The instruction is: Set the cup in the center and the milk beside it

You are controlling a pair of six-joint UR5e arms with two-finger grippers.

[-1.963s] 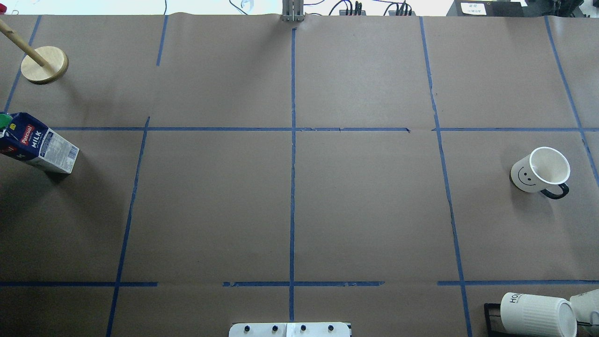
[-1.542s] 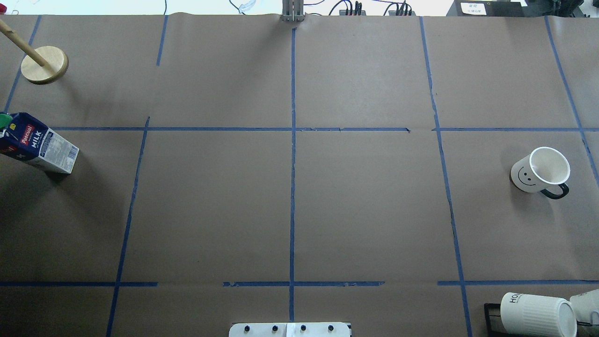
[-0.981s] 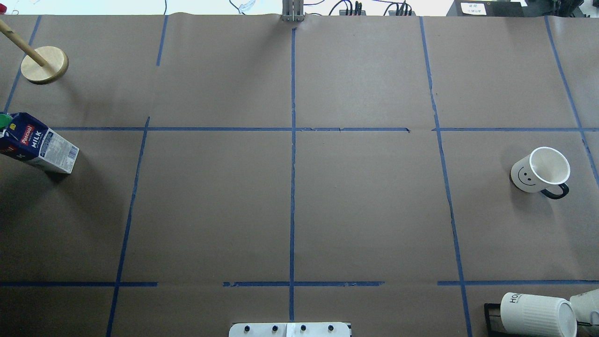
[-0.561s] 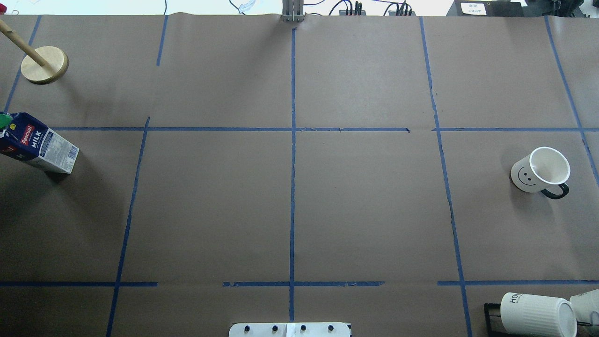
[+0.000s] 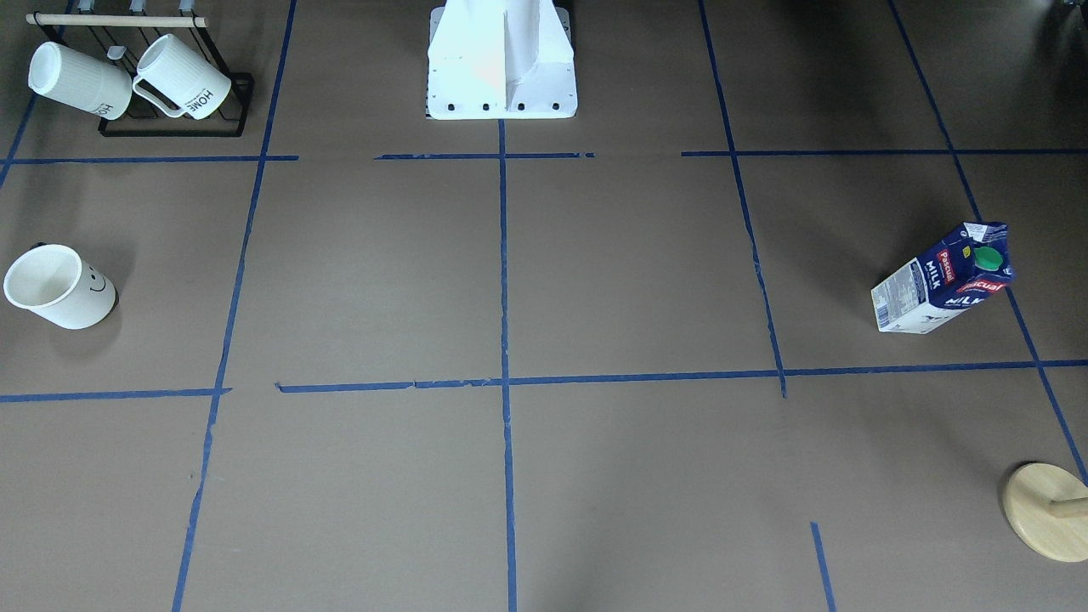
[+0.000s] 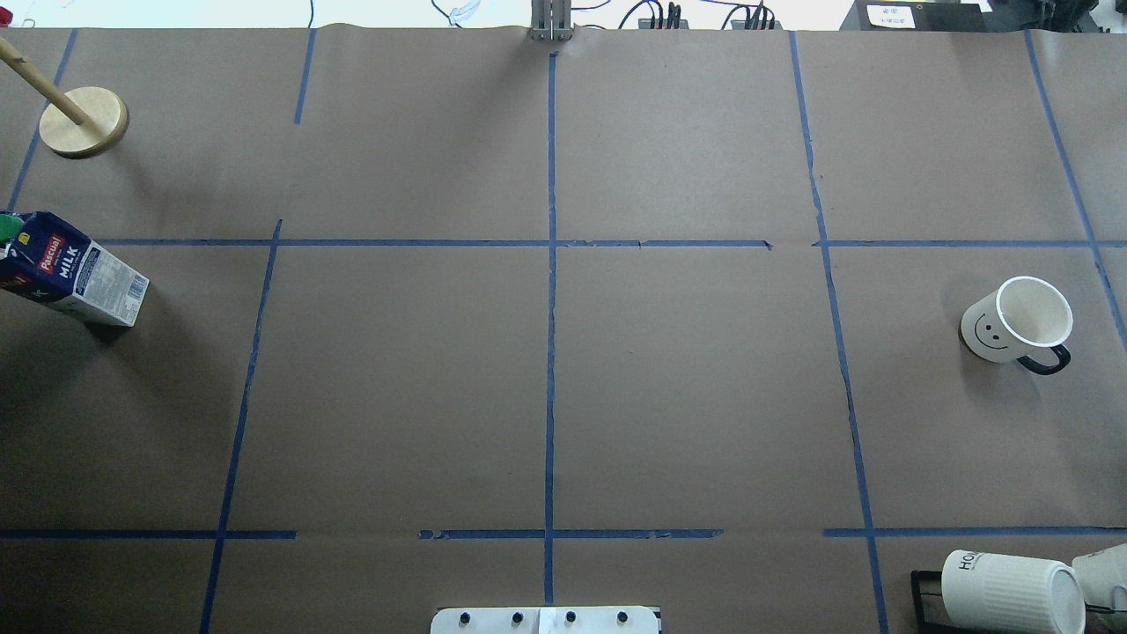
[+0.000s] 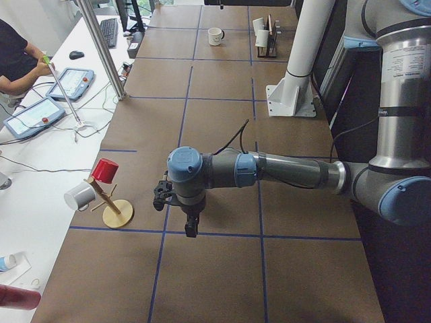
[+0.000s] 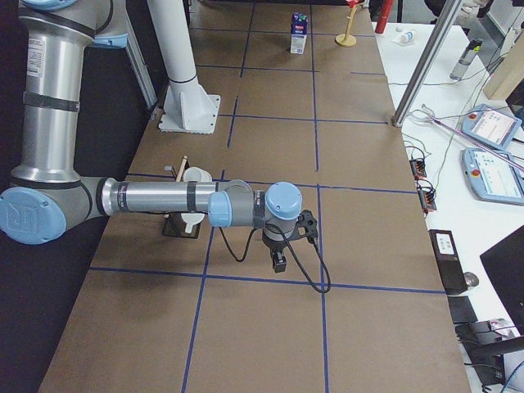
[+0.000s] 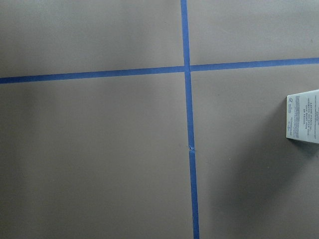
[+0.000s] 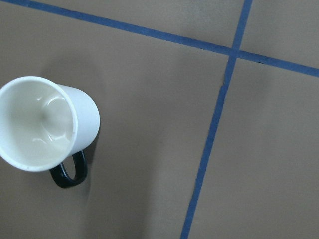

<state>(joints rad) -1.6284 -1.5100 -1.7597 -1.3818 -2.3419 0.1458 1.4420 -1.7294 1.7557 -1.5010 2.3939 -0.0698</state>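
The cup's rim [image 5: 8, 292] [image 10: 69, 151], on the cup's side away from the milk, is the next spot my right gripper will go to and close on.
The cup [image 6: 1012, 321], white with a smiley face and dark handle, stands upright at the table's right end; it also shows in the front view [image 5: 59, 289] and the right wrist view [image 10: 45, 124]. The milk [image 6: 75, 273] stands at the left end, seen too in the front view [image 5: 943, 280], and its edge in the left wrist view [image 9: 303, 123]. The center [image 6: 550, 387] is bare. My left gripper [image 7: 190, 225] and right gripper [image 8: 278, 260] hang above the table ends and show only in the side views. I cannot tell whether they are open.
A black rack with ribbed white mugs [image 6: 1012, 590] sits at the near right corner. A wooden stand [image 6: 84, 121] is at the far left. The robot base [image 5: 501, 59] is at the near edge. An operator [image 7: 13, 54] sits beyond the table.
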